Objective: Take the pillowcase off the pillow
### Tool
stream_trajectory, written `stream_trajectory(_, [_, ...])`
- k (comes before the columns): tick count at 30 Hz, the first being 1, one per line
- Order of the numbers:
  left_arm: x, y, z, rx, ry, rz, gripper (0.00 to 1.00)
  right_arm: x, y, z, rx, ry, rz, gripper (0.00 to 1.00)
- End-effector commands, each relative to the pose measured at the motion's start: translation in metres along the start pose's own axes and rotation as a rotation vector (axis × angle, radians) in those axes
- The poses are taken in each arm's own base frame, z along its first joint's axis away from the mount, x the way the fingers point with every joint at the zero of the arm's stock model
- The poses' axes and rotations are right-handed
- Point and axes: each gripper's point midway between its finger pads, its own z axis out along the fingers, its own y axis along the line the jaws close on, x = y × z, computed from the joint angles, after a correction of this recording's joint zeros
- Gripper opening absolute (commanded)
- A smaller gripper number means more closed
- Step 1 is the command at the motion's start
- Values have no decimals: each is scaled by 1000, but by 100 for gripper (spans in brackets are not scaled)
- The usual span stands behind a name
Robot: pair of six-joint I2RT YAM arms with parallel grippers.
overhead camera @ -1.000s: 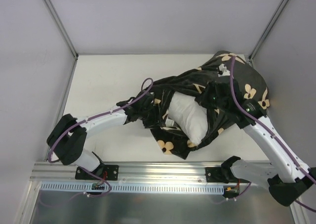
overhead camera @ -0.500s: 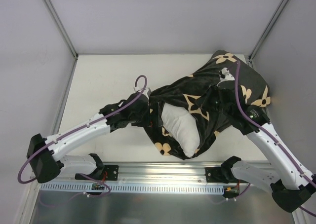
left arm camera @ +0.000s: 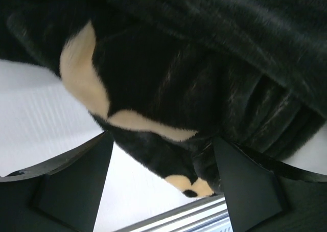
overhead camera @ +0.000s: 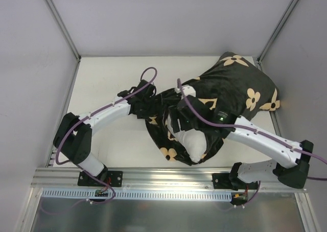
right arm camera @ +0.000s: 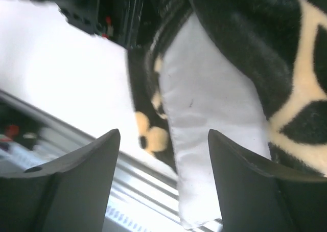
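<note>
The pillowcase is still around the white pillow's side, with its fold loose between my left gripper's fingers, so I will pinch that fold point(left arm camera: 203, 149) and pull it off the pillow.
The black pillowcase point(overhead camera: 235, 86) with tan flower motifs lies bunched across the right half of the table. The white pillow point(overhead camera: 196, 140) pokes out of its near opening. My left gripper point(overhead camera: 149, 108) sits at the pillowcase's left edge. In the left wrist view it is open point(left arm camera: 163, 137), with a dark fold of pillowcase point(left arm camera: 168, 89) hanging into the gap, not pinched. My right gripper point(overhead camera: 176, 123) hovers over the exposed pillow end. Seen from the right wrist it is open point(right arm camera: 163, 132), and the pillow point(right arm camera: 209, 109) and a strip of pillowcase point(right arm camera: 145, 135) lie below, between the fingers.
The white table point(overhead camera: 112, 78) is boxed in by grey walls at left, back and right. An aluminium rail point(overhead camera: 168, 178) runs along the near edge, just below the pillow's tip. Purple cables loop off both arms.
My right gripper has let go of the pillowcase at the back right, opened, and swung left over the pillow's exposed end. The pillowcase is still bunched up there. My left arm shifted slightly up.
</note>
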Motion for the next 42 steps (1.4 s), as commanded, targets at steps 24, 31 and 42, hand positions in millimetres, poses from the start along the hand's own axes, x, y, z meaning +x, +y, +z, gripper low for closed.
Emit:
stream_trajectory(24, [46, -46, -34, 431, 140, 96, 93, 55, -49, 100, 250, 76, -245, 1])
stream_trajectory(31, [33, -62, -26, 455, 142, 61, 98, 41, -43, 84, 204, 18, -214, 1])
stream_trajectory(42, [-7, -48, -6, 379, 108, -38, 0, 21, -30, 30, 17, -53, -146, 1])
